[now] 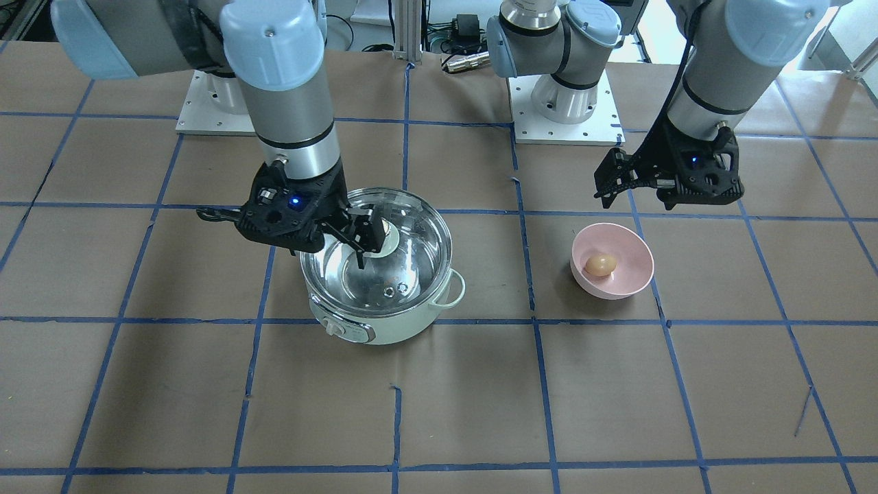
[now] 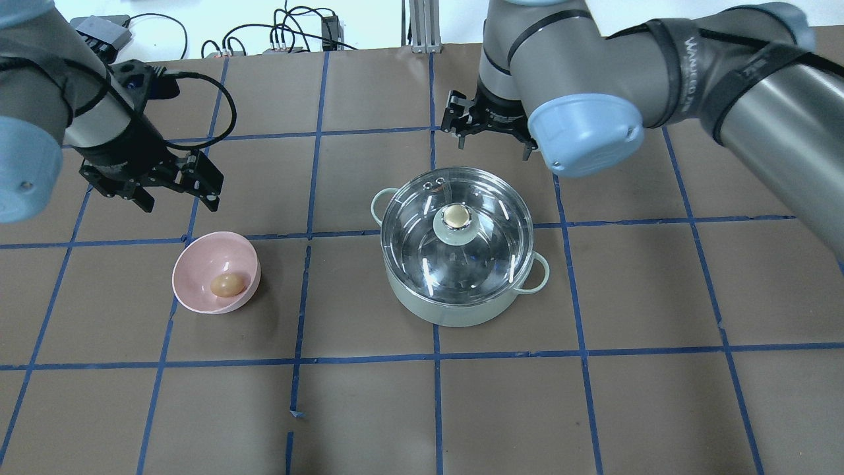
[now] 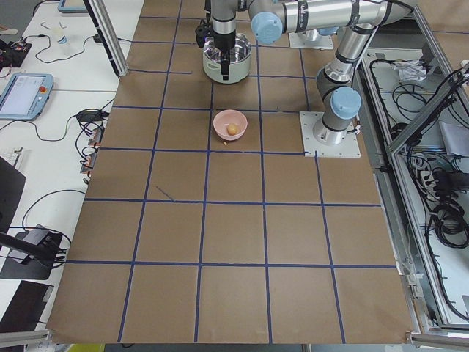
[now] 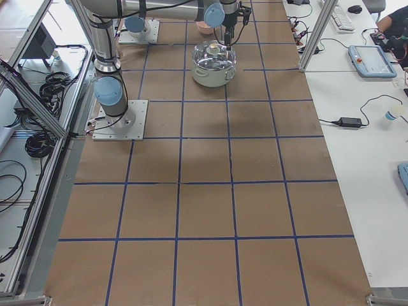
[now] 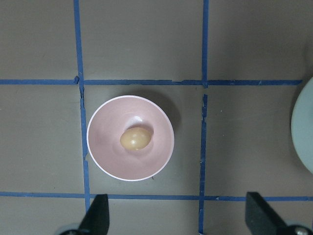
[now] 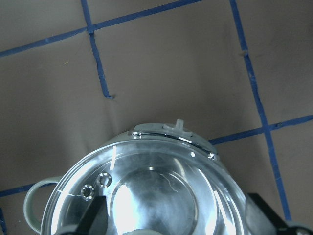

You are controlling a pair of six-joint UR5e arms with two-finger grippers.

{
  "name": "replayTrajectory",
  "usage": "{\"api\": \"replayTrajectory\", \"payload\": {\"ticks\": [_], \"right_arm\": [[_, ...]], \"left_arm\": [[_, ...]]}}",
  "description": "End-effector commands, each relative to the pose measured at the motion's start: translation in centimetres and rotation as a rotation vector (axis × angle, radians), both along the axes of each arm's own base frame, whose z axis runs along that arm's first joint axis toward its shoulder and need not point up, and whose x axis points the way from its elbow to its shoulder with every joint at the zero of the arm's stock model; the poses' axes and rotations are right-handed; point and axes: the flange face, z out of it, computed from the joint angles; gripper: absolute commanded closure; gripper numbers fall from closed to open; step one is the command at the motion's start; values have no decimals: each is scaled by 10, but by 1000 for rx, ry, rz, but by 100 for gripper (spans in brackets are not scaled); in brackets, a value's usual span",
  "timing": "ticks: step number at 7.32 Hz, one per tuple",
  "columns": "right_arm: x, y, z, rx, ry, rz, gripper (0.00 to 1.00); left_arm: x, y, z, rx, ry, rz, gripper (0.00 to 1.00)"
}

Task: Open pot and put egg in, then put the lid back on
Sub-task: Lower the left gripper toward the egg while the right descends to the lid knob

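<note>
The robot's right gripper needs to next move down to the beige knob (image 1: 386, 234) (image 6: 144, 232) in the middle of the glass lid and close there.
The mint-green pot (image 2: 455, 313) stands mid-table with the glass lid (image 2: 488, 254) on it, its beige knob (image 2: 455, 216) upright. The pot also shows in the front view (image 1: 384, 331). My right gripper (image 2: 491, 135) hovers open above the lid; in the right wrist view (image 6: 178, 223) its fingertips straddle the lid's centre without touching. The tan egg (image 2: 226, 285) lies in a pink bowl (image 2: 198, 264), also seen in the left wrist view (image 5: 136, 138). My left gripper (image 2: 178, 194) hangs open and empty above the table just beyond the bowl.
The table is brown paper with a blue tape grid. The two arm base plates (image 1: 566, 116) sit at the robot's edge. Cables and a power strip (image 2: 283, 39) lie beyond the far edge. The bowl and the pot stand about one grid square apart.
</note>
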Motion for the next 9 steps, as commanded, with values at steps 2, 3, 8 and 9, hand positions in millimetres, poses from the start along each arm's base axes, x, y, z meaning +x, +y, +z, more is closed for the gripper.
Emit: {"api": "replayTrajectory", "payload": {"ticks": [2, 3, 8, 9], "right_arm": [[23, 9, -32, 43, 4, -25, 0], [32, 18, -42, 63, 7, -40, 0], [40, 33, -53, 85, 19, -79, 0], [39, 38, -61, 100, 25, -81, 0]], "left_arm": [[32, -9, -78, 9, 10, -133, 7], [34, -13, -89, 18, 9, -151, 7], [32, -1, -127, 37, 27, -451, 9], [30, 9, -140, 60, 34, -514, 10]]}}
